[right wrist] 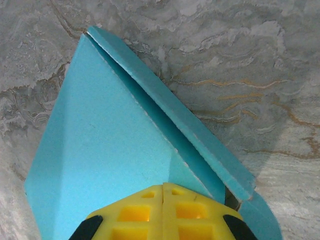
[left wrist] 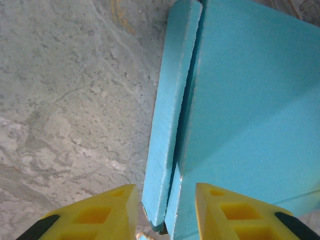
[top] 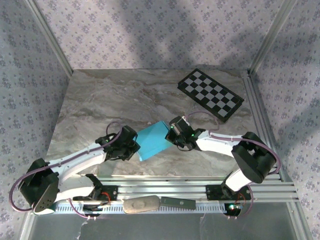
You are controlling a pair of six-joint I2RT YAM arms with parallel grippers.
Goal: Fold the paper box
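The narrow side flap and the wide top panel have a gap between them, so the robot's left gripper should pinch both together at the box's near corner (left wrist: 166, 223).
The paper box (top: 152, 140) lies folded flat and turquoise on the marble table (top: 100, 100), between my two grippers. My left gripper (top: 135, 146) is at its left edge, open. In the left wrist view the yellow fingers (left wrist: 117, 210) stand apart astride the box's near corner, where a narrow side flap (left wrist: 172, 100) leans beside the wide top panel (left wrist: 250, 100). My right gripper (top: 173, 134) is at the box's right end. Its fingers (right wrist: 163, 200) are shut together with nothing between them, tips over the broad top panel (right wrist: 110, 135). A long side flap (right wrist: 200, 135) stands slightly ajar beside it.
A black-and-white checkerboard (top: 211, 93) lies at the back right of the table. Aluminium rails (top: 165, 187) run along the near edge, with a grey object (top: 141, 204) on them. Metal frame posts (top: 47, 35) and patterned walls enclose the table.
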